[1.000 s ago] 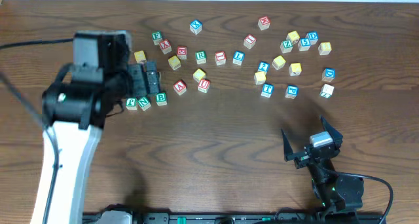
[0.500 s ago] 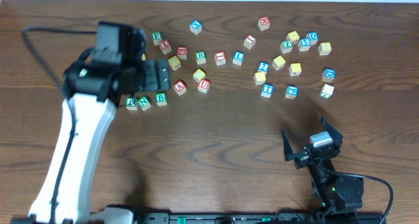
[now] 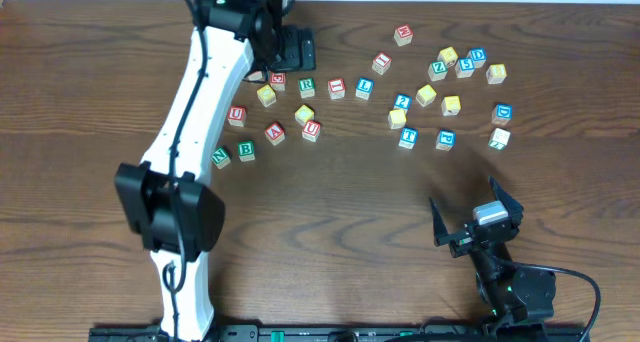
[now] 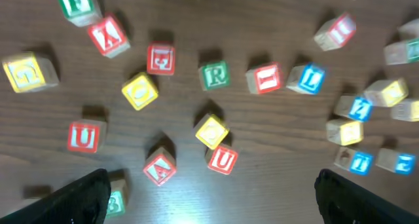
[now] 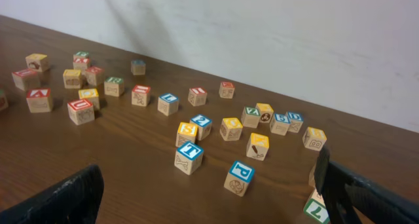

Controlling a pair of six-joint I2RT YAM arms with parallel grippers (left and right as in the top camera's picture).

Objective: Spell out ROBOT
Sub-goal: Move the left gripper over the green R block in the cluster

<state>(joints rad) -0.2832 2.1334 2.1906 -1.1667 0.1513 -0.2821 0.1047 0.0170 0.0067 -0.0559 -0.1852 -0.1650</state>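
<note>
My left gripper should close on the sides of the green R block (image 3: 307, 87) (image 4: 215, 75) beside the red I, because R starts ROBOT.
Letter blocks lie scattered on the wooden table (image 3: 340, 192). In the left wrist view I see a green R (image 4: 215, 75), two yellow blocks with round letters (image 4: 139, 91) (image 4: 211, 131), a green B (image 4: 114, 201) and a blue T (image 4: 359, 162). My left gripper (image 4: 209, 204) is open and empty, high above them; overhead it (image 3: 298, 50) is over the back of the left cluster. In the overhead view the R (image 3: 307, 86), B (image 3: 245, 150) and T (image 3: 407, 137) show. My right gripper (image 3: 470, 217) is open and empty near the front; its view (image 5: 209, 198) shows the T (image 5: 188, 155).
Other blocks surround these: red A (image 4: 159, 168), two red U (image 4: 222, 160) (image 4: 85, 137), red I (image 4: 264, 78), blue L (image 4: 308, 78), blue P (image 5: 239, 177). The left arm's white link (image 3: 190, 122) crosses the table's left part. A wall stands behind the table (image 5: 262, 27).
My left arm has swung from the table's left side up and to the right, stretching out over the back of the block cluster. The right arm has not moved.
</note>
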